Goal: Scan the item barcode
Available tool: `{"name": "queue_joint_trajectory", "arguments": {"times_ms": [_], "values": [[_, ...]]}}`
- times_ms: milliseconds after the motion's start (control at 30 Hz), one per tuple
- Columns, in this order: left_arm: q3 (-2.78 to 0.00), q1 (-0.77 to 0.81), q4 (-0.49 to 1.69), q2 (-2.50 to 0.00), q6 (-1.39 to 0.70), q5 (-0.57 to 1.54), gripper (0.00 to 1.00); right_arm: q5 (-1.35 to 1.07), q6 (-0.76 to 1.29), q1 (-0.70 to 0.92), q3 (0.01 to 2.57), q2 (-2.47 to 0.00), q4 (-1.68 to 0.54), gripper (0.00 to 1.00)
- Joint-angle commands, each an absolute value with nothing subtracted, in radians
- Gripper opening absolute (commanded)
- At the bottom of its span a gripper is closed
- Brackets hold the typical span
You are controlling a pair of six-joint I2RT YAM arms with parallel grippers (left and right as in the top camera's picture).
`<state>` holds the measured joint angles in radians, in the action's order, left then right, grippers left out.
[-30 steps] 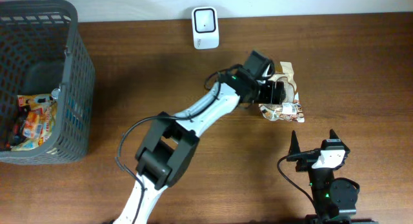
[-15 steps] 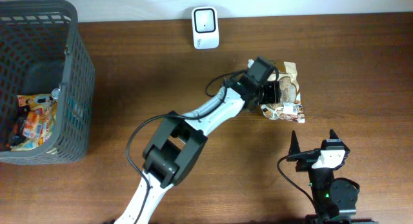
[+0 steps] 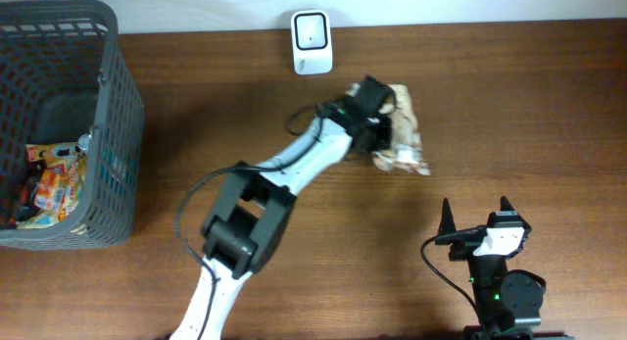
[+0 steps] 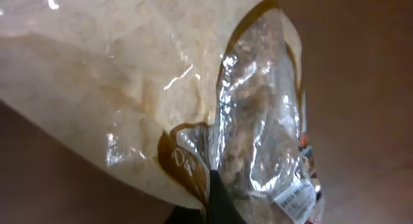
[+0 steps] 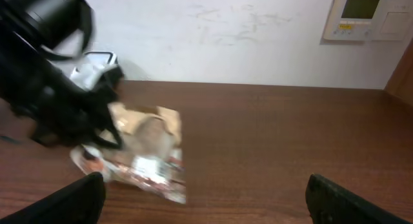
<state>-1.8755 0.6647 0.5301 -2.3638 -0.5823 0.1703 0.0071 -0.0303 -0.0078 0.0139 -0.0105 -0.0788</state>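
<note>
The bag (image 4: 126, 179) in my left gripper is bunched up with its clear window showing, so next I lay it flat, plain side up, and then push it aside to the right with closed fingers.
The item is a cream and brown snack bag (image 3: 403, 136) with a clear window, lying right of the white barcode scanner (image 3: 312, 42) that stands at the table's back edge. My left gripper (image 3: 378, 126) is shut on the bag's left side. The left wrist view is filled by the bag (image 4: 161, 88), with one black finger (image 4: 217, 202) against the crinkled film and a white label (image 4: 294, 199) at the lower right. My right gripper (image 3: 477, 215) stays open near the front edge, well clear of the bag (image 5: 146, 145). No barcode is legible.
A dark mesh basket (image 3: 110, 134) with more packaged items stands at the far left. Bare wooden table (image 3: 529, 115) lies right of the bag. The right wrist view shows a wall panel (image 5: 364, 14) behind the table and the scanner (image 5: 97, 64) beyond my left arm.
My left gripper closed on the bag and pulled it left, toward the scanner; the bag turned as it moved. The right arm stayed still.
</note>
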Motion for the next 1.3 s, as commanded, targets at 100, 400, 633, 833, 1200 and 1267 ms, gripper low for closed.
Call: {"name": "queue_joint_trajectory", "arguments": {"times_ms": [100,400,633,833,1200,1267], "values": [[-1.869,0.586,0.796,-2.035,-0.226,-0.476,0.00,0.015,-0.026,-0.014,0.006,-0.004,-0.082,0.98],[-1.761,0.525,1.113,-1.992,-0.305,-0.819,0.00,0.015,-0.026,-0.014,0.006,-0.004,-0.082,0.98],[-1.601,0.541,0.952,-2.000,-0.360,-0.571,0.00,0.015,-0.026,-0.014,0.006,-0.004,-0.082,0.98],[-1.587,0.603,0.879,-2.000,-0.359,-0.282,0.24,0.015,-0.026,-0.014,0.006,-0.004,-0.082,0.98],[-1.835,0.448,1.126,-1.947,-0.320,-0.263,0.09,0.015,-0.026,-0.014,0.006,-0.004,-0.082,0.98],[-1.801,0.364,1.180,-1.975,-0.321,-0.230,0.00,0.015,-0.026,-0.014,0.006,-0.004,-0.082,0.98]]}}
